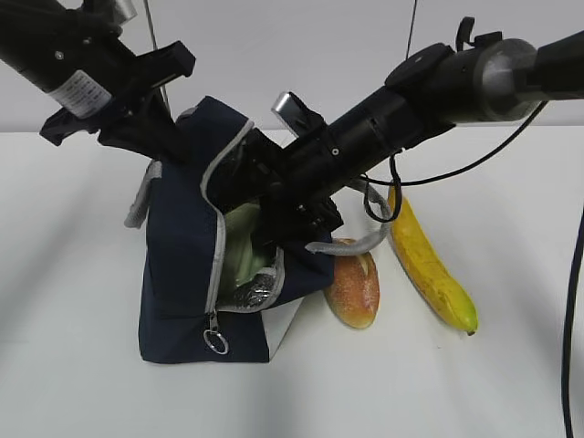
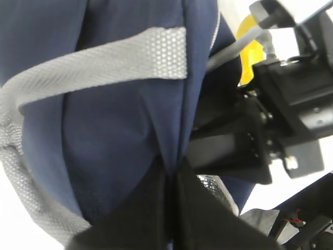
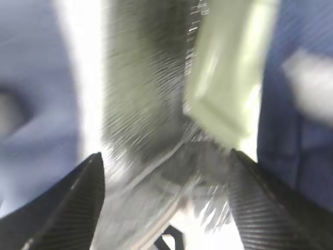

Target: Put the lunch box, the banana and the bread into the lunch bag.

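Next, I bring my right gripper to the middle of the banana (image 1: 421,256) and close it there, since the lunch box is already lying inside the lunch bag.
The navy lunch bag (image 1: 178,265) stands left of centre with its mouth open to the right. My left gripper (image 1: 172,139) is shut on the bag's upper rim fabric (image 2: 171,174) and holds it up. My right gripper (image 1: 278,233) reaches into the mouth, open and empty (image 3: 165,161). The lunch box (image 1: 242,248) with its pale green lid (image 3: 229,88) lies inside on the silver lining, just beyond the fingers. The bread (image 1: 354,287) lies on the table at the bag's right side. The banana (image 1: 429,266) lies further right. The right wrist view is blurred.
A grey webbing handle (image 1: 351,245) drapes from the bag over the bread's top. Another handle (image 2: 104,60) crosses the bag's outer side. The zipper's ring pull (image 1: 215,342) hangs at the bag's lower front. A black cable (image 1: 575,301) hangs at the right edge.
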Robot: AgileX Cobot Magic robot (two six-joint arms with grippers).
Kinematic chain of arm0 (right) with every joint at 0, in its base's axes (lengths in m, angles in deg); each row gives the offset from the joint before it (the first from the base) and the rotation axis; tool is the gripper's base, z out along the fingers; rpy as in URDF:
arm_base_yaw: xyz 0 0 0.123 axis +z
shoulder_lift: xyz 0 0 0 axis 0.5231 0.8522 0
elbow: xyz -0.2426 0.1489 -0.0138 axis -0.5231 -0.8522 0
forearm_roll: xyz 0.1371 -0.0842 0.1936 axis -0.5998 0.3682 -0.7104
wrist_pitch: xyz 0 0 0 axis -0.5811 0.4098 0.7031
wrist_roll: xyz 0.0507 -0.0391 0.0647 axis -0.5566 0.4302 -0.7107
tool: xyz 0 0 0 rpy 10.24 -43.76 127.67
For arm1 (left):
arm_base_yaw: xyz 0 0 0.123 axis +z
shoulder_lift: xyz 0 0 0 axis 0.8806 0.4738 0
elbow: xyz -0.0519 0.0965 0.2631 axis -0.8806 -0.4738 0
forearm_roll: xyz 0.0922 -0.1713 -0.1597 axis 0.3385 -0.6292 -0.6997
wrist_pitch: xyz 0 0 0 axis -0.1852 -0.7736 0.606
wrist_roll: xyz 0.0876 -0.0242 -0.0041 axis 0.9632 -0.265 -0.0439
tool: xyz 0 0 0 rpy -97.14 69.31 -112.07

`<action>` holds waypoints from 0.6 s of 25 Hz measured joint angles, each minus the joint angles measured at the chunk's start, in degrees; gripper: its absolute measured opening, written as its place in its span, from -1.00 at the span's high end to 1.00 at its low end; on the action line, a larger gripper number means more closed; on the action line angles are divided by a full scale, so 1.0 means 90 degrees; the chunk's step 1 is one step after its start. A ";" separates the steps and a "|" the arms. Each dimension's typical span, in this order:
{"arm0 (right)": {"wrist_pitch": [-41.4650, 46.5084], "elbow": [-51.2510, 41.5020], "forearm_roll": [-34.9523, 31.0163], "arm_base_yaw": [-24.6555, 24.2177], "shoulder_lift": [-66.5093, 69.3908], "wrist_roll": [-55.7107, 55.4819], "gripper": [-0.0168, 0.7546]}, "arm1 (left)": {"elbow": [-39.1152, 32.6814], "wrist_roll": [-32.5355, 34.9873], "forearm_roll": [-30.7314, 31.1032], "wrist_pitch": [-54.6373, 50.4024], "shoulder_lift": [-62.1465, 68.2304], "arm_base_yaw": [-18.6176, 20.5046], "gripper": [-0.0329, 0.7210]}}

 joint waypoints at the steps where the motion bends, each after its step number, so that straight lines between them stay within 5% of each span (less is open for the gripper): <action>1: 0.0031 0.0029 0.0068 0.0000 -0.0034 -0.0017 -0.45 | 0.0000 0.0000 0.0017 -0.0012 0.0000 0.0000 0.92; 15: 0.0470 0.0056 0.1528 0.0000 -0.1877 -0.0317 -0.45 | 0.0000 0.0000 0.0266 -0.0121 0.0000 0.0000 0.92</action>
